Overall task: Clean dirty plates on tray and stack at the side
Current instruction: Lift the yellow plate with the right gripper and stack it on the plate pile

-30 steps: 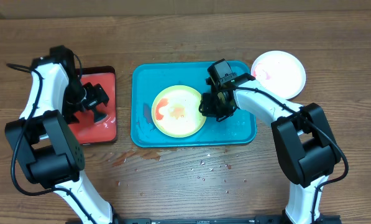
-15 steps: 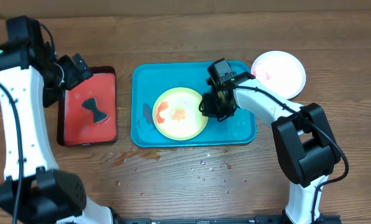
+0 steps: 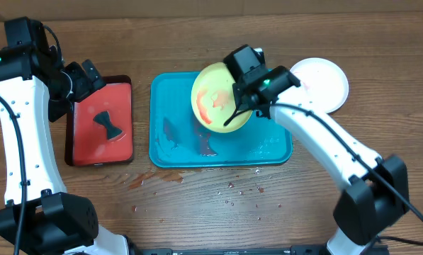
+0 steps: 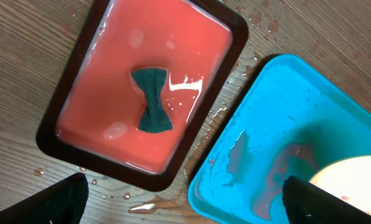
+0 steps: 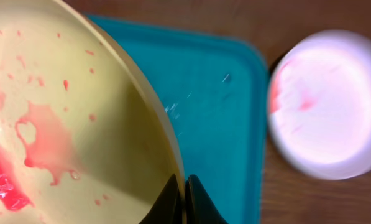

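My right gripper should release the yellow-green plate on top of the white plate (image 3: pixel 317 86) (image 5: pixel 328 104) next to the teal tray.
My right gripper (image 3: pixel 237 108) is shut on the rim of the yellow-green dirty plate (image 3: pixel 217 98) and holds it tilted above the teal tray (image 3: pixel 176 152). Red sauce smears cover the plate's face (image 5: pixel 42 137). In the right wrist view my fingertips (image 5: pixel 171 200) pinch the plate's edge over the tray (image 5: pixel 222 106). A white plate (image 3: pixel 323 79) with faint pink smears lies on the table right of the tray, also visible as the white plate (image 5: pixel 328 106). My left gripper (image 3: pixel 81 78) hangs open above the table, nothing between its fingers (image 4: pixel 61 198).
A red tray (image 3: pixel 83 138) with a dark rim, holding liquid and a dark bow-shaped piece (image 3: pixel 108 126), sits left of the teal tray. Reddish smears (image 3: pixel 205 142) stain the teal tray's floor. Water drops and crumbs (image 3: pixel 232 191) lie on the wood in front.
My right gripper has lifted the yellow-green plate off the tray floor and tipped it up toward the far side. The left arm rose from the red tray, leaving the dark piece there.
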Motion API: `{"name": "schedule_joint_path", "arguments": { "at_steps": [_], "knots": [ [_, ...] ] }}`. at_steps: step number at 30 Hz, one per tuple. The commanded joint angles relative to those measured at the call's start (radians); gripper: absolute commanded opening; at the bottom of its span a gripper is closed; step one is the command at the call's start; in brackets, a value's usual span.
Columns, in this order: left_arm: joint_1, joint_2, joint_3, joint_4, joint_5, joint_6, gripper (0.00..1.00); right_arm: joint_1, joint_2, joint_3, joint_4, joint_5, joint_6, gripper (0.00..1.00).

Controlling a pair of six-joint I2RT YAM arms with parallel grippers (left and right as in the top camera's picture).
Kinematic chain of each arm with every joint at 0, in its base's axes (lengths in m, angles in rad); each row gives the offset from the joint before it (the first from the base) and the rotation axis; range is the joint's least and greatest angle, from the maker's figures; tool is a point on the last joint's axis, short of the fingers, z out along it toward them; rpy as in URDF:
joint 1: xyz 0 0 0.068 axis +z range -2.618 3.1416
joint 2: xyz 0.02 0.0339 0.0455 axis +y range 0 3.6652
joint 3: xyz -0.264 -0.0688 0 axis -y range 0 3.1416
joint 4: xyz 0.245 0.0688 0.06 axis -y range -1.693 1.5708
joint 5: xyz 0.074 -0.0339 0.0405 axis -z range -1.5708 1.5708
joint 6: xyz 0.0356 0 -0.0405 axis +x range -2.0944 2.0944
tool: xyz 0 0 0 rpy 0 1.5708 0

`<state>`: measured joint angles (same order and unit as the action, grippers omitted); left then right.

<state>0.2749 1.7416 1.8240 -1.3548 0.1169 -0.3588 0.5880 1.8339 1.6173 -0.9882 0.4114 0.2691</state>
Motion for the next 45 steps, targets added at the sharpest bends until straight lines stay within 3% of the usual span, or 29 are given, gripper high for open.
{"name": "schedule_joint_path", "arguments": {
  "at_steps": [1, 10, 19, 23, 25, 27, 30, 32, 38, 40, 42, 44, 45],
  "knots": [
    [-0.007, 0.004, 0.005, 0.002, 0.006, 0.015, 1.00, 0.078, -0.027, 0.037, 0.002, 0.356, -0.115, 0.04],
    [-0.007, 0.004, 0.005, 0.002, 0.006, 0.015, 1.00, 0.267, -0.027, 0.037, 0.192, 0.775, -0.438, 0.04],
    [-0.007, 0.004, 0.005, 0.002, 0.007, 0.015, 1.00, 0.388, -0.027, 0.037, 0.357, 0.822, -0.784, 0.04],
    [-0.007, 0.004, 0.005, 0.002, 0.006, 0.015, 1.00, 0.405, -0.027, 0.037, 0.361, 0.822, -0.778, 0.04],
    [-0.007, 0.004, 0.005, 0.002, 0.007, 0.015, 1.00, 0.405, -0.027, 0.037, 0.348, 0.803, -0.682, 0.04],
    [-0.007, 0.004, 0.005, 0.002, 0.007, 0.015, 1.00, 0.398, -0.027, 0.030, 0.304, 0.684, -0.536, 0.04],
    [-0.007, 0.004, 0.005, 0.002, 0.007, 0.015, 1.00, 0.373, -0.021, 0.012, 0.243, 0.502, -0.531, 0.04],
    [-0.007, 0.004, 0.005, 0.002, 0.006, 0.015, 1.00, 0.360, -0.018, 0.007, 0.227, 0.559, -0.535, 0.04],
    [-0.007, 0.004, 0.005, 0.002, 0.006, 0.015, 1.00, 0.359, -0.018, 0.007, 0.303, 1.028, -0.583, 0.04],
    [-0.007, 0.004, 0.005, 0.002, 0.006, 0.015, 1.00, 0.356, -0.018, 0.007, 0.306, 0.965, -0.540, 0.04],
    [-0.007, 0.004, 0.005, 0.002, 0.006, 0.015, 1.00, 0.351, -0.018, 0.006, 0.240, 0.650, -0.480, 0.04],
    [-0.007, 0.004, 0.005, 0.002, 0.006, 0.015, 1.00, 0.336, -0.011, 0.005, 0.163, 0.315, -0.553, 0.04],
    [-0.007, 0.004, 0.005, 0.002, 0.006, 0.015, 1.00, 0.328, -0.007, 0.005, 0.137, 0.251, -0.580, 0.04]
  ]
}}
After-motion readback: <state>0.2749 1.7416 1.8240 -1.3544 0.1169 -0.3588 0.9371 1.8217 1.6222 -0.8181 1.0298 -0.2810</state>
